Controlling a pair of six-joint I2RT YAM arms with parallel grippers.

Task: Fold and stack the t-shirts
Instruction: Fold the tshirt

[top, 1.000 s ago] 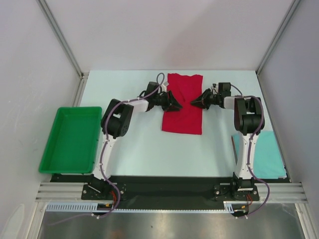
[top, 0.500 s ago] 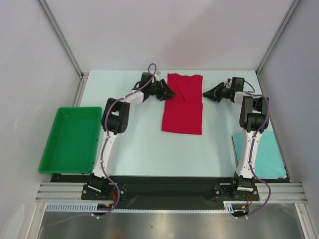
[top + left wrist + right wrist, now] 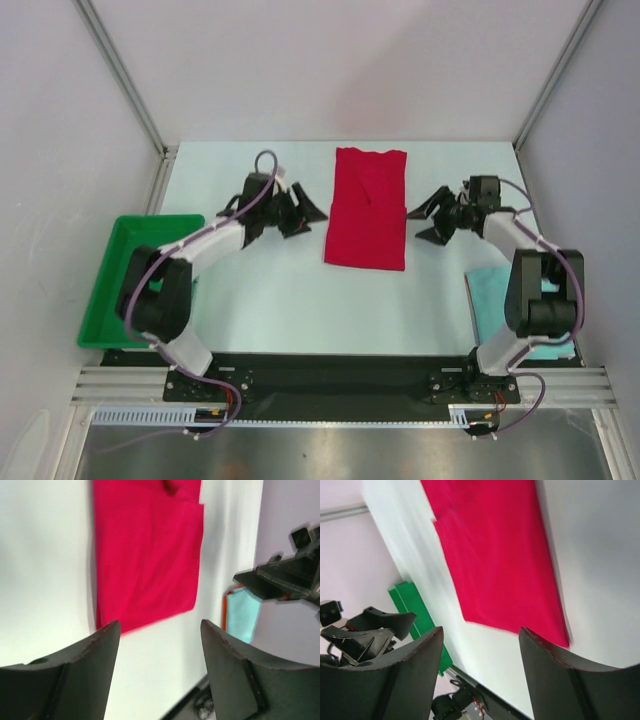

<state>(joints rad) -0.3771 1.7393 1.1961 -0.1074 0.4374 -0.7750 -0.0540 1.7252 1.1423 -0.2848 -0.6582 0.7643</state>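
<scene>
I should use my right gripper to pull the red t-shirt closer by its near corner (image 3: 401,266) before folding, because its far end lies close to the table's back edge.
The red t-shirt (image 3: 367,207) lies flat on the white table as a long folded strip, running from far to near. It also shows in the left wrist view (image 3: 145,555) and the right wrist view (image 3: 500,555). My left gripper (image 3: 305,212) is open and empty, just left of the shirt. My right gripper (image 3: 424,220) is open and empty, just right of it. Neither touches the cloth. The teal t-shirt (image 3: 490,300) is a folded rectangle at the near right, mostly hidden behind the right arm; a slice shows in the left wrist view (image 3: 242,612).
A green plastic tray (image 3: 145,280) stands at the left edge of the table, also seen in the right wrist view (image 3: 415,615). Grey walls close in the table at left, back and right.
Both grippers have let go of the shirt's middle and drawn back outward and toward the near side. Both arms have raised their grippers. The red shirt has not moved.
</scene>
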